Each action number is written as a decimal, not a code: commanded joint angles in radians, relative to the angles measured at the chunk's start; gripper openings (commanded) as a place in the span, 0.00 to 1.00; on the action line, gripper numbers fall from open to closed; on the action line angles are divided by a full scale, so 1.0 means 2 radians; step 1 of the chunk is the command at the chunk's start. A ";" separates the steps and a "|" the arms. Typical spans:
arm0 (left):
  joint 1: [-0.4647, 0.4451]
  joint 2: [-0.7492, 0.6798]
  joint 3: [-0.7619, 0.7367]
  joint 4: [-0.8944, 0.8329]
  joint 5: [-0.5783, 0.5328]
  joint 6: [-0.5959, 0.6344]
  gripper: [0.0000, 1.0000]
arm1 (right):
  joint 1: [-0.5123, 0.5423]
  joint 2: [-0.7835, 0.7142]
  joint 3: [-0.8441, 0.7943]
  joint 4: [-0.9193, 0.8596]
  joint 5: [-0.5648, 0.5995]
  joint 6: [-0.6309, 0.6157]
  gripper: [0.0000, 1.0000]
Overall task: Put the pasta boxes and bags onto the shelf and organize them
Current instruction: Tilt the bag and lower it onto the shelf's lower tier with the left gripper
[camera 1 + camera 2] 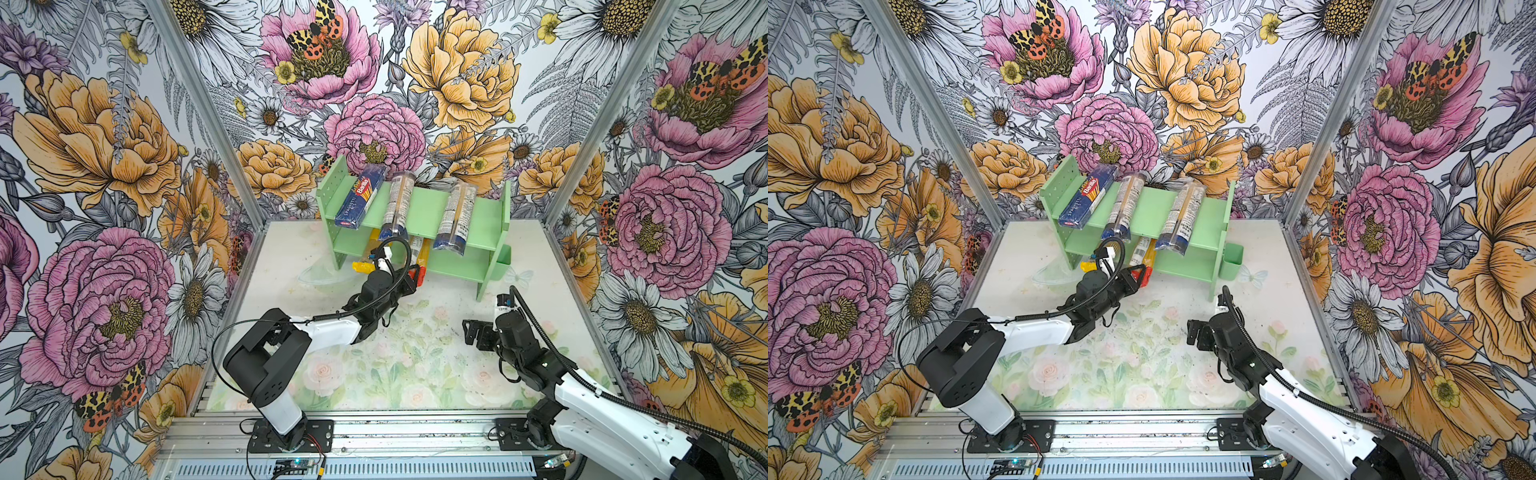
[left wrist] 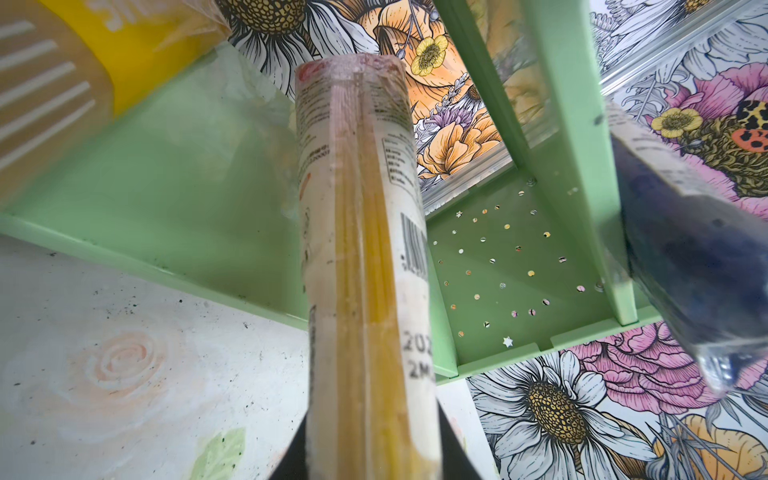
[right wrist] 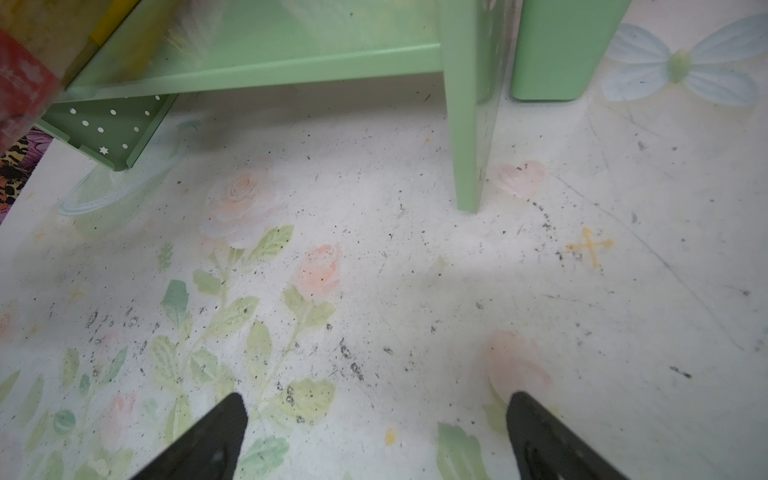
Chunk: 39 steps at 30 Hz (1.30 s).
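Note:
Next, my left gripper releases the red-ended clear bag, its far end now lying on the lower tier, on the lower level (image 1: 424, 262) (image 2: 344, 292) next to the yellow bag.
The mint-green shelf (image 1: 428, 203) (image 1: 1150, 203) stands at the back of the table. Its top tier carries a dark blue Barilla box (image 1: 360, 199) and two clear navy-ended bags (image 1: 397, 205) (image 1: 455, 216), all lying front to back. On the lower tier a yellow bag (image 1: 361, 266) (image 2: 124, 41) sticks out at the front. My left gripper (image 1: 409, 277) (image 2: 374, 457) is shut on the near end of the red-ended clear bag (image 1: 420, 257) (image 2: 361, 249), whose far end lies on the lower tier. My right gripper (image 1: 471, 332) (image 3: 374, 436) is open and empty above the table.
A small green bin (image 1: 503, 259) (image 3: 557, 50) hangs on the shelf's right side. The shelf's right leg (image 3: 465, 166) stands just ahead of my right gripper. Flowered walls enclose the table on three sides. The navy end of one top-tier bag (image 2: 685, 249) overhangs near my left wrist.

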 commanded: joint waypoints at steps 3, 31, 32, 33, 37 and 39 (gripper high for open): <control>-0.001 -0.002 0.039 0.086 -0.016 0.028 0.07 | -0.004 -0.006 -0.001 -0.004 -0.001 -0.011 0.99; 0.004 0.015 0.055 0.067 -0.033 0.039 0.28 | -0.010 -0.007 -0.004 -0.004 -0.002 -0.014 1.00; 0.004 0.015 0.055 0.066 -0.035 0.039 0.29 | -0.010 -0.007 -0.004 -0.004 -0.003 -0.013 1.00; 0.004 0.015 0.054 0.066 -0.037 0.039 0.29 | -0.010 -0.007 -0.004 -0.004 -0.003 -0.013 0.99; 0.006 0.018 0.054 0.064 -0.038 0.041 0.34 | -0.011 -0.007 -0.004 -0.004 -0.004 -0.013 1.00; 0.005 0.020 0.055 0.064 -0.039 0.041 0.36 | -0.011 -0.007 -0.004 -0.004 -0.004 -0.013 1.00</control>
